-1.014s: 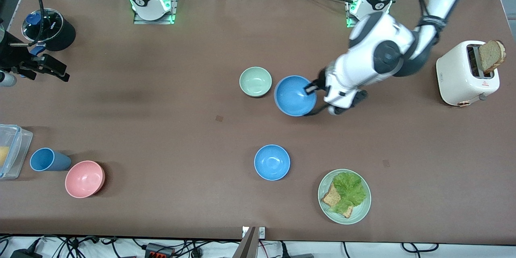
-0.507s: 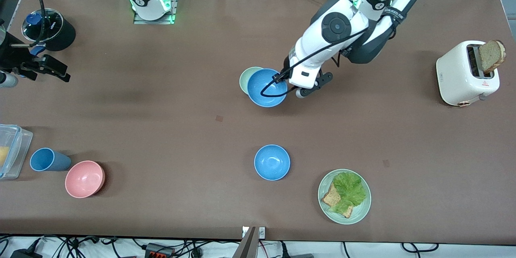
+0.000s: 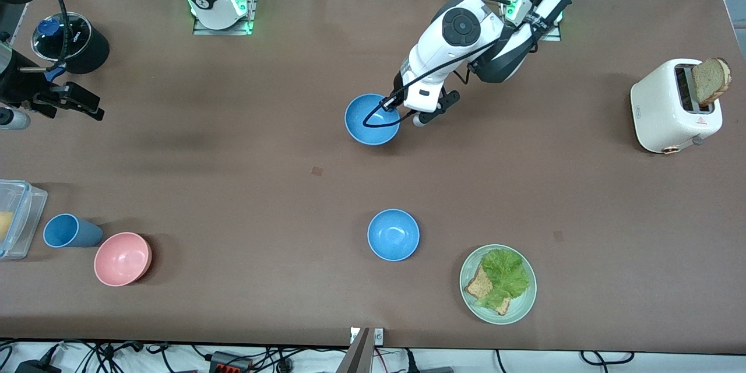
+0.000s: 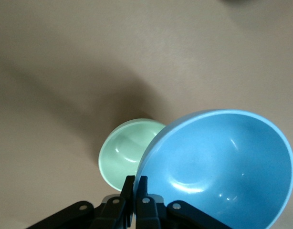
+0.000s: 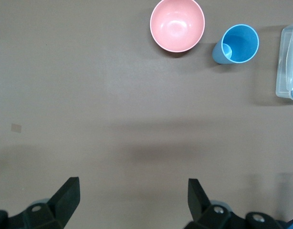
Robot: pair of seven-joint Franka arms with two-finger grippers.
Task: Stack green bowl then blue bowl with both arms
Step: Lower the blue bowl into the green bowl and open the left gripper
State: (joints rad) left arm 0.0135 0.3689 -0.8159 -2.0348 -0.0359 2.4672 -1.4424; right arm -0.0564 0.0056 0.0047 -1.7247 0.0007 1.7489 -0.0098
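Observation:
The blue bowl, now held over the green bowl, will be released by my left gripper inside the green bowl [image 3: 370, 118] [image 4: 132, 154], which is directly below it on the table.
My left gripper [image 3: 391, 106] is shut on the rim of the blue bowl [image 3: 372, 122] and holds it over the green bowl, which the blue bowl hides in the front view. In the left wrist view the fingers [image 4: 129, 183] pinch the blue bowl's [image 4: 218, 167] rim, and the green bowl [image 4: 120, 152] shows on the table below, partly covered. My right gripper [image 3: 78, 102] waits open and empty above the right arm's end of the table; it also shows in the right wrist view [image 5: 132, 186].
A second blue bowl [image 3: 393, 235] sits nearer the front camera, beside a pale green plate [image 3: 466, 297] with bread and lettuce. A toaster [image 3: 670, 108] stands at the left arm's end. A pink bowl [image 3: 122, 258], blue cup [image 3: 67, 231], clear box [image 3: 20, 215] and black pot [image 3: 73, 41] are at the right arm's end.
My left arm carried the blue bowl from beside the green bowl to over it, so the green bowl is now covered in the front view. The right arm has hardly moved.

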